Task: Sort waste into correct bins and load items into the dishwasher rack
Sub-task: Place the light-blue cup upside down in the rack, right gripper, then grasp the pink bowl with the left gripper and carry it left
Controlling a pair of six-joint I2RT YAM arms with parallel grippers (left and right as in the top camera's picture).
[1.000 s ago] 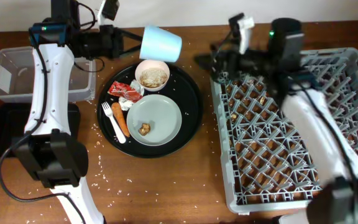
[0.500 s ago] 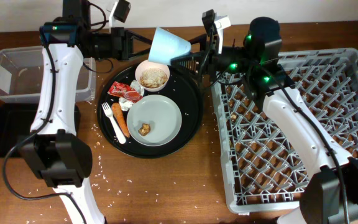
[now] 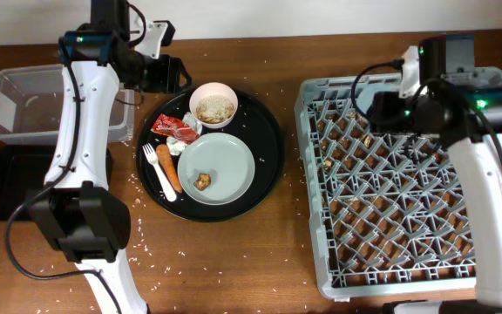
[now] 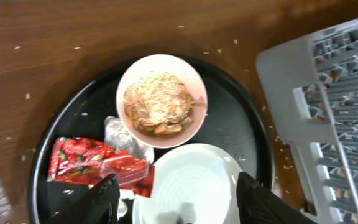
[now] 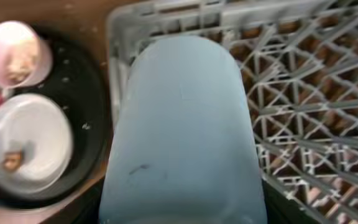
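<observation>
The pink bowl of rice is next for my left gripper, which should go there and close on the bowl's rim (image 3: 236, 106) (image 4: 205, 111) facing the grey dishwasher rack.
In the right wrist view the light blue cup (image 5: 182, 124) fills the picture, with my right gripper (image 5: 182, 208) shut on it above the far part of the grey dishwasher rack (image 5: 166, 9). From overhead that gripper (image 3: 380, 109) hangs over the rack (image 3: 308, 201) and the arm hides the cup. My left gripper (image 3: 177, 74) stands open and holds nothing, just left of the pink bowl (image 3: 213, 105) of rice. Its fingers (image 4: 98, 199) frame the plate (image 4: 194, 186). The red wrapper (image 3: 173, 127), white fork (image 3: 157, 170), carrot piece (image 3: 167, 170) and pale plate (image 3: 217, 167) lie on the round tray.
The round black tray (image 3: 264, 139) sits between the arms. A clear tub (image 3: 24, 100) stands at the far left, and a shallow black tray (image 3: 7, 183) lies in front of it. Rice grains dot the table around the round tray. A brown scrap (image 3: 202, 181) lies on the plate.
The cup passed from my left gripper to my right. The left jaws opened and drew back to the left. My right arm swung right with the cup over the rack.
</observation>
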